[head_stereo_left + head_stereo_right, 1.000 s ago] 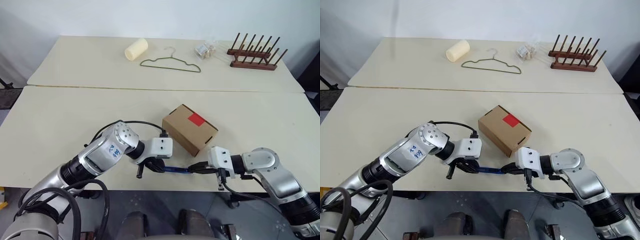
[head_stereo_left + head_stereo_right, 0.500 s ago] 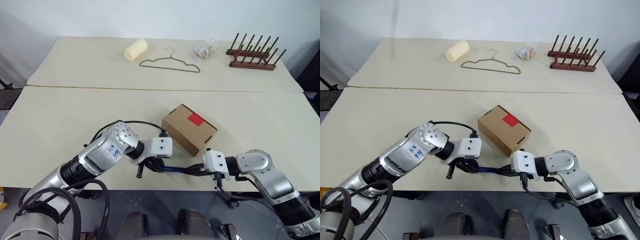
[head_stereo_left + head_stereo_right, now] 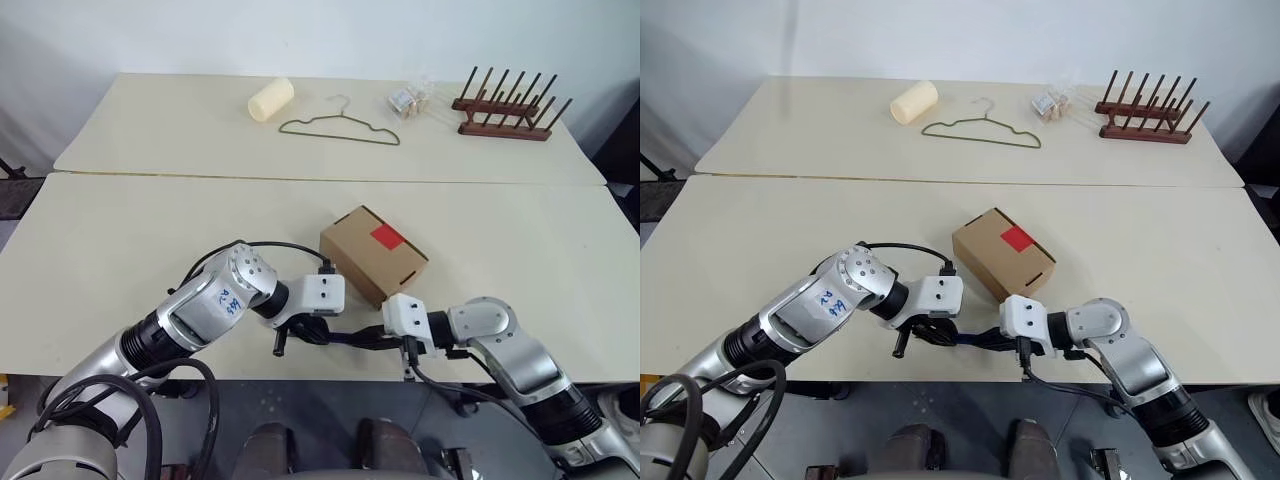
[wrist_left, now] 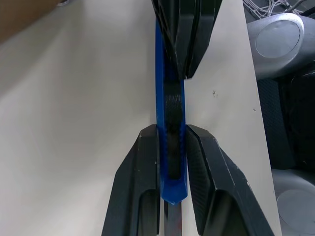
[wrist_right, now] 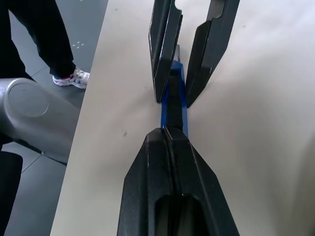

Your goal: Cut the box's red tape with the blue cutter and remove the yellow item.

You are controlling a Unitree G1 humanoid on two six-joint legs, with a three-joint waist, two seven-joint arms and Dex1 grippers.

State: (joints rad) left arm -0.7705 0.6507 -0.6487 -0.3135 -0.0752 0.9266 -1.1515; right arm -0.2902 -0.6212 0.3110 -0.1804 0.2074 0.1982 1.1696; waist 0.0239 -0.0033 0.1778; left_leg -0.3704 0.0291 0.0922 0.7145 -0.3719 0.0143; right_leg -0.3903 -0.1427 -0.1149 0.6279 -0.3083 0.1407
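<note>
I need to open my right gripper, swing it around and take the cutter's rear handle (image 4: 159, 64) before cutting the red tape, since my left gripper holds the cutter beside its exposed blade.
The brown box (image 3: 365, 262) lies on the near table with the red tape (image 3: 388, 237) on its top face. In front of it, at the table's front edge, the blue cutter (image 4: 160, 98) lies level between both grippers. My left gripper (image 4: 172, 130) is shut on one end of it. My right gripper (image 5: 170, 130) is shut, and its closed tips rest against the cutter (image 5: 173, 105) close to the left fingers. The yellow item is hidden.
On the far table sit a cream roll (image 3: 271, 98), a wire hanger (image 3: 340, 126), a clear packet (image 3: 410, 98) and a wooden rack (image 3: 505, 106). The table's front edge runs just under the grippers. A person's leg and shoe (image 5: 69, 73) stand beside the table.
My right gripper has slid left along the cutter toward the left gripper. The box has shifted slightly left. The left arm has stayed put.
</note>
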